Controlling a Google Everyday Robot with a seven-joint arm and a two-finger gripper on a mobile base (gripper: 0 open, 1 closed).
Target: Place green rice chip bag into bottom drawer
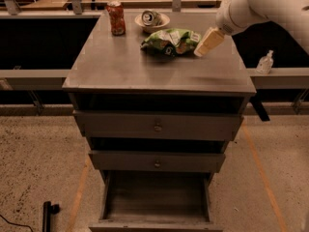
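Observation:
The green rice chip bag's end (193,40) points away from the red soda can. My gripper should close on that end.
The green rice chip bag (170,41) lies crumpled on the grey cabinet top (120,66), near the back middle. My gripper (207,42) comes in from the upper right on a white arm and hangs just right of the bag, its cream-coloured fingers close to the bag's right end. The bottom drawer (155,199) is pulled out at the foot of the cabinet and shows a plain grey box interior with nothing in it.
A red soda can (115,17) stands at the back left of the top. A white bowl (152,19) with a crushed can in it sits behind the bag. Two knobbed drawers (157,126) sit above the open one. A small clear bottle (265,62) stands on the right ledge.

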